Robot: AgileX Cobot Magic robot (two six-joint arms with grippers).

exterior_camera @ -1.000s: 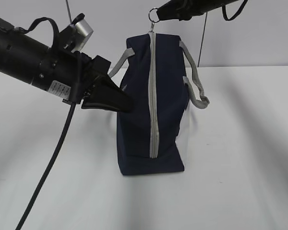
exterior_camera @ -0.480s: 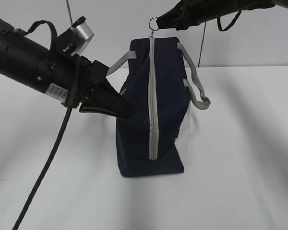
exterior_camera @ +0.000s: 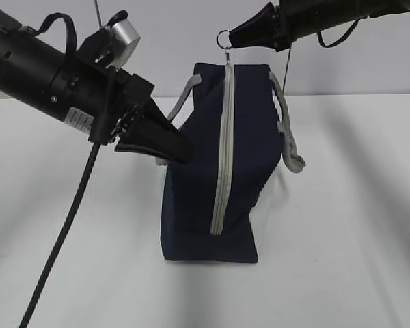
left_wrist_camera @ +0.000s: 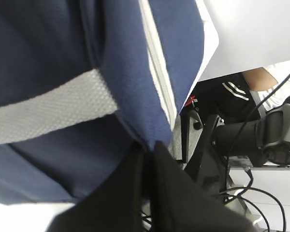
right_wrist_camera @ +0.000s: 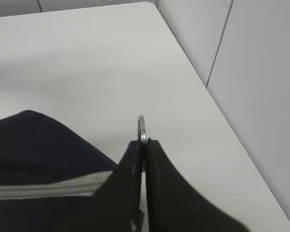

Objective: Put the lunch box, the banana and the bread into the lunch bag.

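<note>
The left gripper pinches the lunch bag's side far below the ring pull, so it should take the top corner [exterior_camera: 205, 74] beside the zipper before the right gripper pulls.
The dark navy lunch bag [exterior_camera: 212, 171] stands upright on the white table, its grey zipper [exterior_camera: 222, 157] running down the near end. My right gripper [exterior_camera: 234, 38] is shut on the metal ring pull [exterior_camera: 223, 37] above the bag's top; the ring [right_wrist_camera: 141, 129] sticks out past the fingertips in the right wrist view. My left gripper [exterior_camera: 184, 152] is shut on the bag's fabric at its left side, below a grey handle [exterior_camera: 184, 98]; the left wrist view shows navy cloth [left_wrist_camera: 135, 96] pinched between the jaws. The lunch box, banana and bread are out of view.
The white table [exterior_camera: 342, 225] spreads around the bag. A second grey handle [exterior_camera: 290, 147] hangs down on the bag's right side. A black cable [exterior_camera: 61, 239] hangs from my left arm to the lower left. A grey wall stands behind.
My right gripper has moved right with the ring pull, and the bag's top has leaned right with it. My left gripper has kept its hold and risen slightly.
</note>
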